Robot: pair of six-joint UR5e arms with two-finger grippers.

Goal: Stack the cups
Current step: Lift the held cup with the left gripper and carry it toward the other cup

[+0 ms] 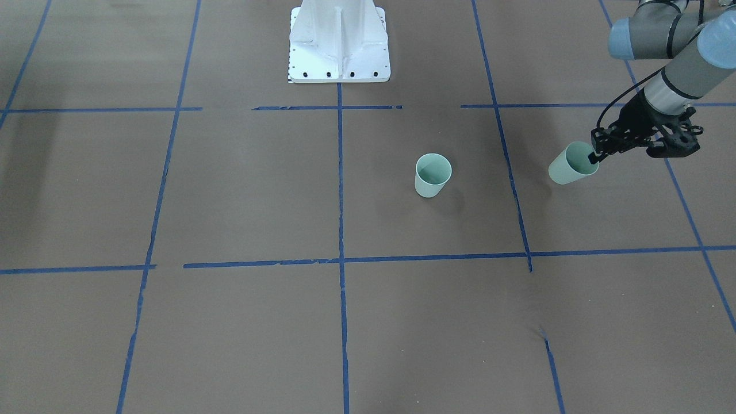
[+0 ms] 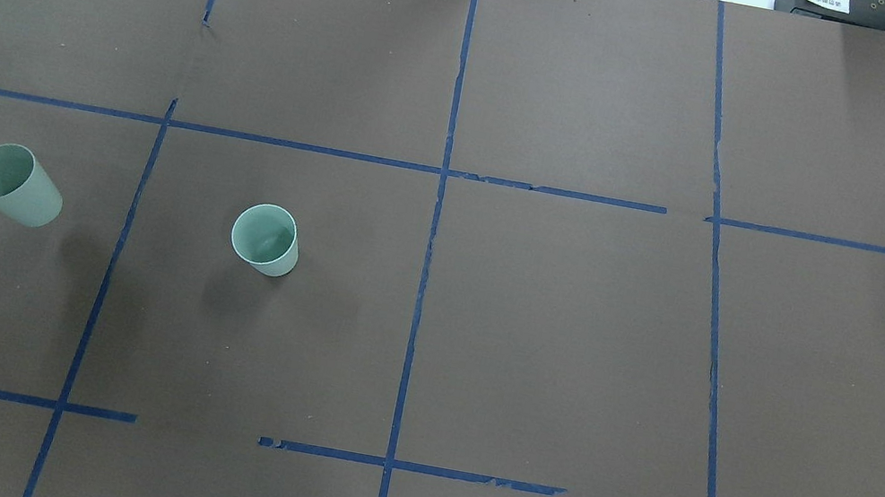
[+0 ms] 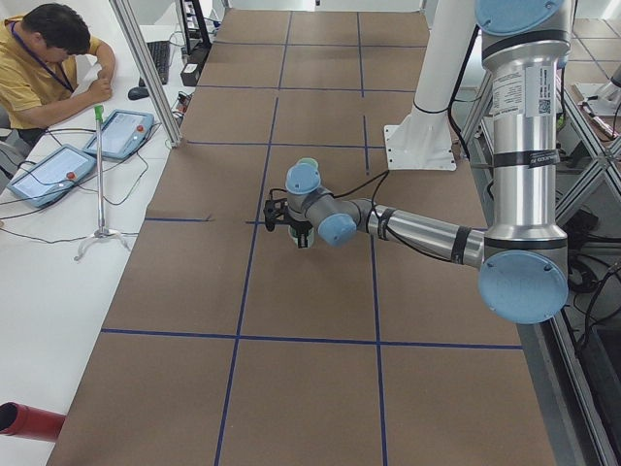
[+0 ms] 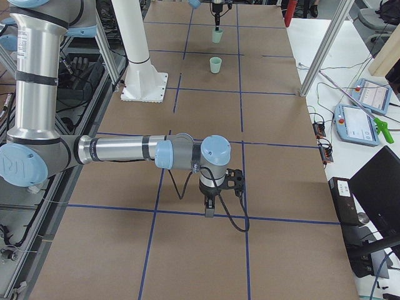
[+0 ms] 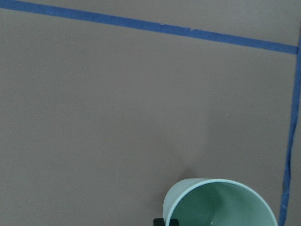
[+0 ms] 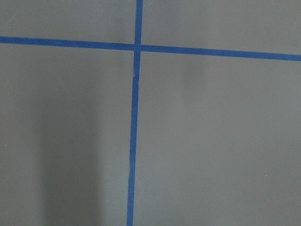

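The cup in my left gripper needs to be let go inside the opening of the upright mint-green cup (image 1: 434, 168) that stands on the table.
Two pale mint-green cups are in view. One cup (image 1: 432, 175) stands upright, mouth up, on the brown table left of centre in the overhead view (image 2: 265, 240). My left gripper (image 1: 593, 154) is shut on the rim of the other cup (image 1: 570, 165), one finger inside and one outside. It holds this cup upright above the table at the far left of the overhead view (image 2: 20, 189). The left wrist view shows the held cup's mouth (image 5: 221, 203) at the bottom. My right gripper (image 4: 210, 209) points down at the table far from both cups; I cannot tell if it is open or shut.
The white robot pedestal (image 1: 339, 40) stands at the table's robot side. Blue tape lines (image 2: 438, 193) divide the brown surface. An operator (image 3: 44, 58) sits at a side desk with teach pendants (image 3: 121, 133).
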